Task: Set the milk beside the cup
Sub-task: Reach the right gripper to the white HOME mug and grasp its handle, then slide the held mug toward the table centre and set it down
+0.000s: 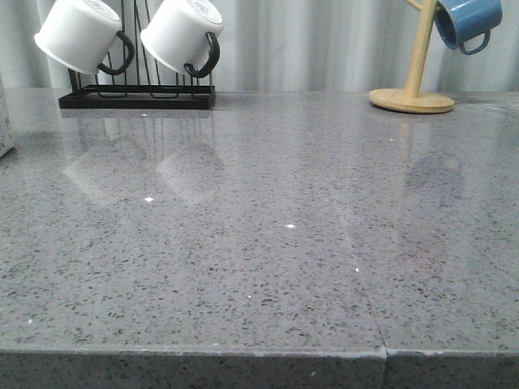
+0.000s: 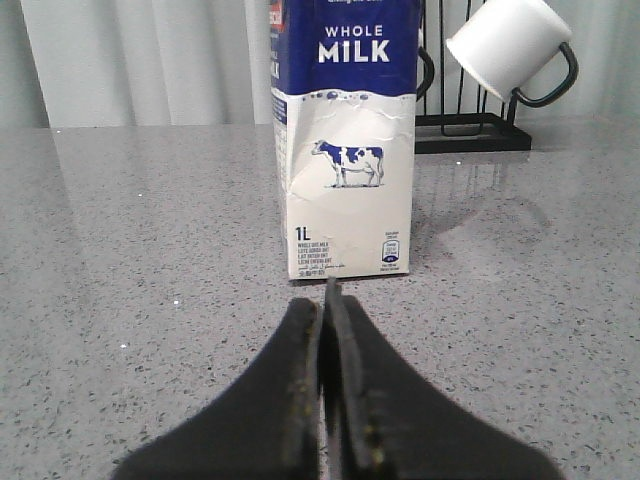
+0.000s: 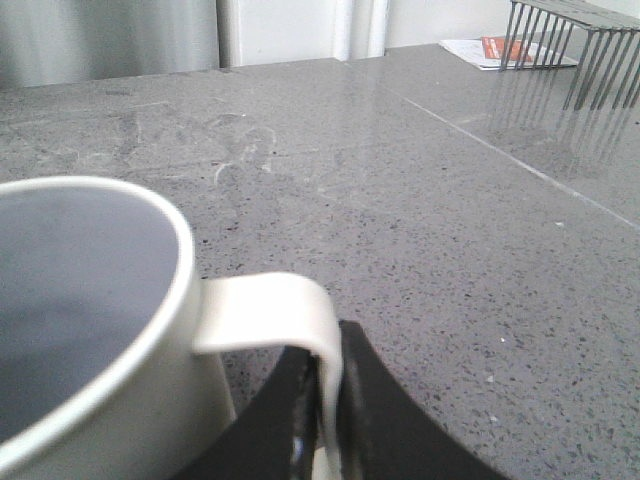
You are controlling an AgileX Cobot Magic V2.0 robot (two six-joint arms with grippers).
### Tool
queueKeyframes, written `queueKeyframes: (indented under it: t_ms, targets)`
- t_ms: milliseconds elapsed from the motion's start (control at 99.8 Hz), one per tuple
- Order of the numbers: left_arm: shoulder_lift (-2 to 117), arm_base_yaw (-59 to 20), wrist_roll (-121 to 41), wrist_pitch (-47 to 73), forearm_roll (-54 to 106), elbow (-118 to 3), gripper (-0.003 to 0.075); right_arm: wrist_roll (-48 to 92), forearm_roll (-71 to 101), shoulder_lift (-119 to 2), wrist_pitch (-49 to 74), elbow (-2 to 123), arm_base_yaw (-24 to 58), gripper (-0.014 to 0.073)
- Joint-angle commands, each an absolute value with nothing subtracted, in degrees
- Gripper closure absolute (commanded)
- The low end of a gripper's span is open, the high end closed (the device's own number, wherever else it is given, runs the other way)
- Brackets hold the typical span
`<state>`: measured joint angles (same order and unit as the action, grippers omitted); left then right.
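I need to release the cup from my right gripper on the counter point(image 1: 359, 168) in front of the wooden stand, over toward the side of the black rack.
The milk point(image 2: 345, 150) is a tall white carton with a blue top reading "WHOLE MILK" and a cow picture. It stands upright on the grey counter, just beyond my left gripper point(image 2: 325, 300), which is shut and empty with its tips a little short of the carton's base. A sliver of the carton shows at the far left edge of the front view point(image 1: 5, 121). The cup point(image 3: 90, 300) is white with a greyish inside and a white strap handle point(image 3: 270, 310). My right gripper point(image 3: 325, 385) is shut on that handle. Neither gripper shows in the front view.
Two white mugs with black handles point(image 1: 81, 32) hang on a black rack point(image 1: 138, 97) at the back left. A blue mug point(image 1: 466, 20) hangs on a wooden stand point(image 1: 411, 99) at the back right. A wire rack point(image 3: 580, 40) shows in the right wrist view.
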<state>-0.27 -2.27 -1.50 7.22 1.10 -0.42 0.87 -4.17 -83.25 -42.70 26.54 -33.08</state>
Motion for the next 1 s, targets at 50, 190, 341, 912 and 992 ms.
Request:
queueKeyframes:
  t_ms: [50,190,341,912,992]
  targets:
    - [-1.96,-2.32,-0.88,2.71,1.25,3.04,0.0741,1.19,-5.52,-78.33,-41.52,27.73,-30.32,0.0660]
    - [-1.96,-2.32,-0.88,2.71,1.25,3.04,0.0741,-2.00,-5.94,-73.43,-35.30,27.73,-25.19,0.0660]
    - [-1.96,-2.32,-0.88,2.71,1.25,3.04,0.0741,-3.16,-7.71,-70.58,-33.56,27.73,-19.27,0.0660]
    - [-1.96,-2.32,-0.88,2.71,1.25,3.04,0.0741,-14.66,-10.22,-76.83,-38.56,31.89,8.85,0.0660]
    - [-1.96,-2.32,-0.88,2.71,1.25,3.04,0.0741,-14.69,-10.22,-79.80,-39.73,34.04,11.19,0.0660]
